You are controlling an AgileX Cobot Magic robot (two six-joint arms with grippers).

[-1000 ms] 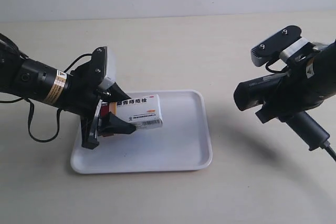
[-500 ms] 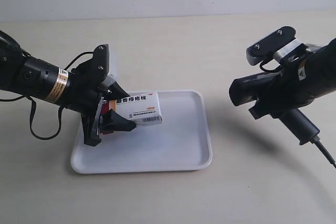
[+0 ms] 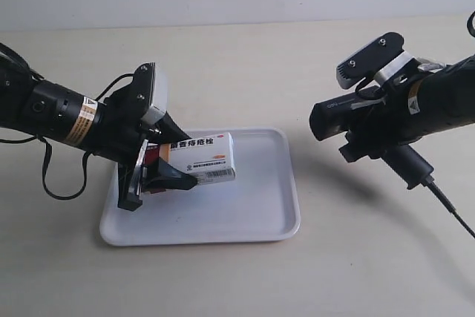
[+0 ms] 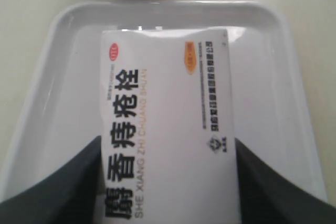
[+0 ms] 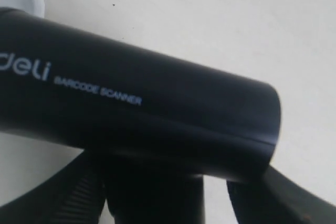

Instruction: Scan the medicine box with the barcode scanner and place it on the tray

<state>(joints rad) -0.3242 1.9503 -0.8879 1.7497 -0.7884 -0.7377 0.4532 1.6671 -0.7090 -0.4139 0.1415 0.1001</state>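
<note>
My left gripper is going to set the medicine box down inside the white tray [image 3: 180,161], close to the tray's far rim.
The white medicine box [image 3: 204,157] with Chinese lettering is over the white tray [image 3: 252,220], and whether it touches it cannot be told. My left gripper [image 3: 182,159] is shut on its red-banded end. In the left wrist view the medicine box [image 4: 165,124] sits between the two dark fingers [image 4: 68,187] of the left gripper [image 4: 167,182], with the tray [image 4: 273,103] beneath. The black barcode scanner [image 3: 356,116] hangs in the air right of the tray, its head facing the box, with my right gripper [image 3: 386,139] shut on it. The scanner [image 5: 136,114] fills the right wrist view above the right gripper [image 5: 178,198].
The scanner's black cable [image 3: 449,209] trails off to the lower right of the beige tabletop [image 3: 237,72]. A black cable loop [image 3: 56,183] hangs under the arm holding the box. The tray's right half is bare.
My right arm has carried the scanner leftward toward the tray and slightly up. The medicine box has shifted a little to the right in my left gripper's hold.
</note>
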